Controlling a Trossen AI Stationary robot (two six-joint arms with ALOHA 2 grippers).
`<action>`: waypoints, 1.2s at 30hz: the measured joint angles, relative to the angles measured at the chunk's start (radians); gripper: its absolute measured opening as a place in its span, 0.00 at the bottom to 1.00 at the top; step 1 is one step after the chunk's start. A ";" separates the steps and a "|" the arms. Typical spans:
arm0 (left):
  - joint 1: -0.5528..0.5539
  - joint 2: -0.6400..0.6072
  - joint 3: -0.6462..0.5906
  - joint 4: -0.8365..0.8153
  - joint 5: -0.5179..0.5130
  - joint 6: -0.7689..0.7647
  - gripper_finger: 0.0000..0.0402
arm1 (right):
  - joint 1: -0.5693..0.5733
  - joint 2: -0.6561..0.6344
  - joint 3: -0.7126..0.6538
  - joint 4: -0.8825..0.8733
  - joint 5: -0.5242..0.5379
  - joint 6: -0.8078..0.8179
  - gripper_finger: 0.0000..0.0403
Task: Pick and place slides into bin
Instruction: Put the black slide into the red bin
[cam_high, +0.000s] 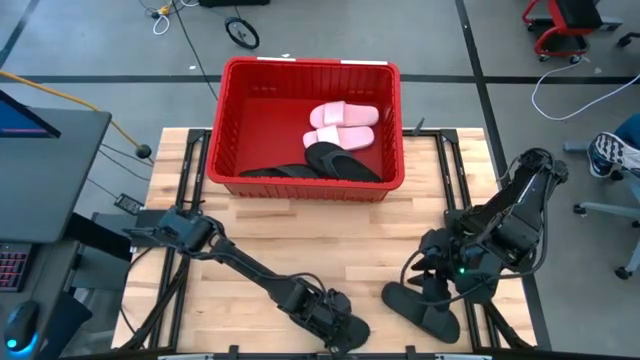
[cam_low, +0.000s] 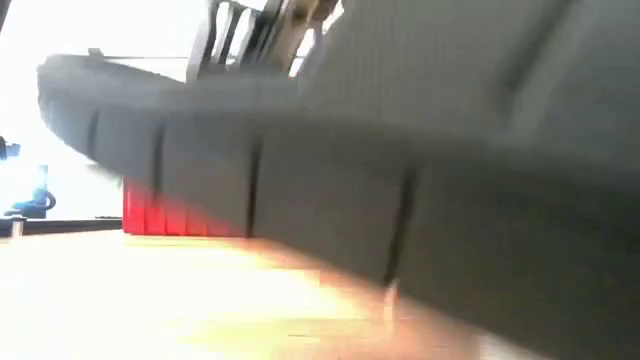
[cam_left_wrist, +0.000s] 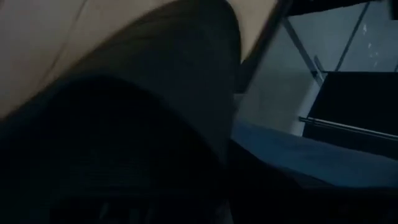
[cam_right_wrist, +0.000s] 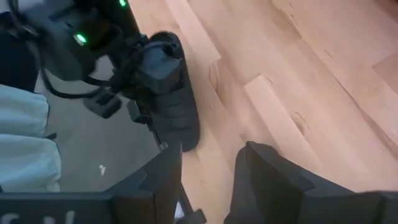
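I will let go of the black slide, now at the table's near edge, with my left gripper in the red bin (cam_high: 278, 148) beside the pink slides, against the black ones.
The red bin (cam_high: 228, 130) stands at the far middle of the table. Two pale pink slides (cam_high: 342, 125) and two black slides (cam_high: 335, 162) lie in it. My left gripper (cam_high: 335, 318) is at the table's near edge, down on a black slide (cam_high: 352, 330). This slide fills the low view (cam_low: 400, 150) and the left wrist view (cam_left_wrist: 155, 124). My right gripper (cam_right_wrist: 208, 180) is open and empty, just beyond another black slide (cam_high: 425, 305) that lies flat on the table at the near right. My left gripper (cam_right_wrist: 155, 68) comes at the black slide (cam_right_wrist: 181, 121) from above, at the table's near edge. The gripper's own body hides the place of contact, so the part it has cannot be told. In the low view the slide's sole is tilted, with one end raised off the table (cam_low: 150, 300).
Bare wood (cam_high: 330, 235) lies between the bin and both grippers. The table's near edge (cam_right_wrist: 158, 149) runs right beside the left gripper, with floor below. Cables, a wheel and a red chair base are on the floor beyond the table.
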 joint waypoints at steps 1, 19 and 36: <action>0.000 -0.007 0.011 -0.011 -0.005 0.005 0.04 | 0.003 0.000 0.000 0.000 0.003 0.000 0.45; 0.331 -0.490 0.259 -0.817 -0.413 0.309 0.03 | 0.006 0.000 0.000 -0.001 0.150 -0.002 0.45; 1.078 -0.663 -0.306 -0.417 -0.092 0.590 0.03 | -0.019 0.000 0.000 -0.028 0.274 -0.012 0.45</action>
